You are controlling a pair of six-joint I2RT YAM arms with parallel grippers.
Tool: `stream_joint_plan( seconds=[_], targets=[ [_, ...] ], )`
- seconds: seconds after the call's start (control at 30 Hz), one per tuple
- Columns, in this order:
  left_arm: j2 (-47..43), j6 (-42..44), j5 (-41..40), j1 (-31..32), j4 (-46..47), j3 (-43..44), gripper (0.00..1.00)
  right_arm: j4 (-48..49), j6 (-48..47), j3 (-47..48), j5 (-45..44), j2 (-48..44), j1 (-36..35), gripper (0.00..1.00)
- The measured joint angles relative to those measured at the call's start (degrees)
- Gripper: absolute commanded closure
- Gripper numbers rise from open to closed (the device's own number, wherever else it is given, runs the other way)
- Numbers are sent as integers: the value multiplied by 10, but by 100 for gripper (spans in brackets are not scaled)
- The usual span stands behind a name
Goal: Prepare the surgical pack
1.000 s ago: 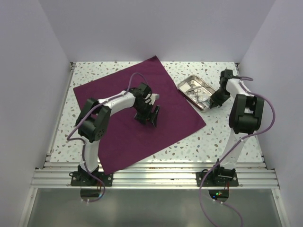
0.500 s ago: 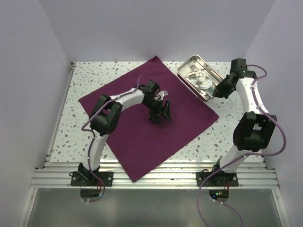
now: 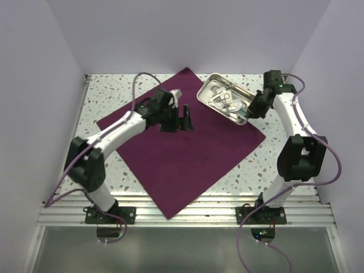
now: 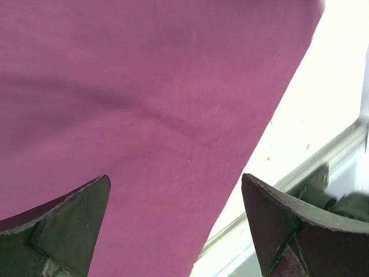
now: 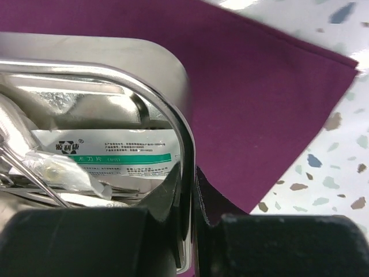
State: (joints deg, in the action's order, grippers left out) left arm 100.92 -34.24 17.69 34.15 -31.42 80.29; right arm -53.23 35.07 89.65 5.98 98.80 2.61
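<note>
My right gripper has the steel tray. It will put the tray down and let go on the middle of the purple drape (image 3: 172, 131), under my left gripper.
The surgical pack (image 3: 182, 151) is a deep purple drape lying flat as a large diamond on the speckled table; it covers most of the left wrist view (image 4: 144, 104), with the table and rail at the right. My left gripper (image 3: 178, 120) hovers over its upper middle, open, with only cloth showing between its fingertips (image 4: 176, 225). My right gripper (image 3: 251, 109) is shut on the right rim of the steel tray (image 3: 219, 112), which hangs over the drape's back right edge. In the right wrist view the gripper (image 5: 193, 190) pinches the tray rim (image 5: 86, 55) above the drape (image 5: 259, 104).
Inside the tray lie a white packet with a green stripe (image 5: 109, 151) and thin metal instruments. White walls close in the table on three sides. An aluminium rail (image 3: 187, 213) runs along the near edge by the arm bases.
My right gripper has carried the tray up and to the left, over the drape's right corner. The left gripper has pulled back up-left and opened wider. The drape has shifted right.
</note>
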Motion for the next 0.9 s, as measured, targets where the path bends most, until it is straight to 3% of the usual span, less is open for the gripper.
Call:
stream_joint_plan(
  seconds=[0.1, 0.2, 0.3, 0.37, 0.67, 0.9],
  targets=[
    [-134, -11, -56, -50, 12, -57, 1, 7, -18, 6, -2, 21, -58, 100],
    [-228, -28, -72, -152, 19, -115, 1, 24, -35, 9, 18, 57, -116, 100],
    [-257, -25, -84, -262, 11, -136, 1, 40, -53, 10, 44, 103, -160, 100],
    [-250, -10, -103, -297, -2, -133, 1, 46, -68, 12, 56, 134, -180, 100],
    [-225, 25, -147, -292, -28, -118, 1, 44, -86, 42, 50, 211, -205, 100],
    [-157, 62, -205, -293, -62, -65, 1, 44, -77, 108, 35, 260, -266, 100]
  ],
)
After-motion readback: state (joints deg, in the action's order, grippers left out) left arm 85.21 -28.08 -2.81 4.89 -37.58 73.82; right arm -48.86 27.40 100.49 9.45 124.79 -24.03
